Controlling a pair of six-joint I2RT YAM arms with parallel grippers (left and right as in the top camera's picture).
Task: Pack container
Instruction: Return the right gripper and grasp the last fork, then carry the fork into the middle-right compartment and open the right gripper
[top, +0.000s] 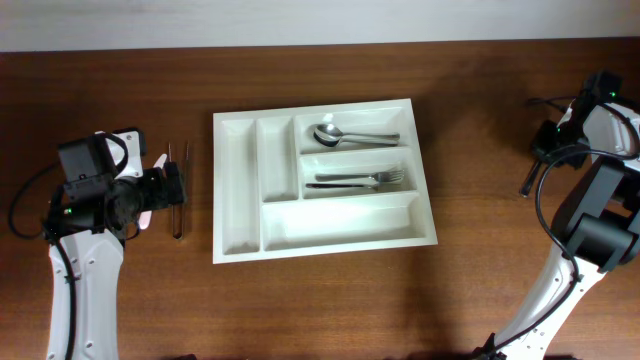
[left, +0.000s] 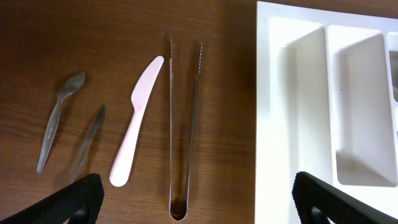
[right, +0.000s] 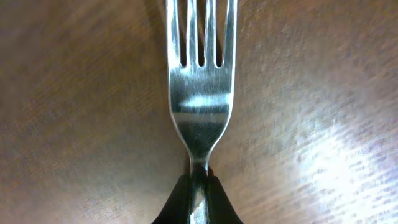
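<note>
The robot's right gripper should release the metal fork with the forks in the white cutlery tray's middle long compartment (top: 346, 172).
The white cutlery tray (top: 322, 245) lies at the table's middle. Its top long compartment holds spoons (top: 350, 135) and its middle one holds forks (top: 360, 180). The tray's left part shows in the left wrist view (left: 273, 124). My left gripper (left: 193, 205) is open, above metal tongs (left: 185, 124), a white plastic knife (left: 135, 121), a spoon (left: 57, 118) and another metal piece (left: 87, 142) on the table left of the tray. My right gripper (right: 198, 196), at the far right (top: 560, 135), is shut on a metal fork (right: 200, 99) just above the wood.
The tongs (top: 179, 190) also show in the overhead view beside the left arm. The tray's two upright compartments and its bottom long compartment hold nothing. The table's back edge runs along the top.
</note>
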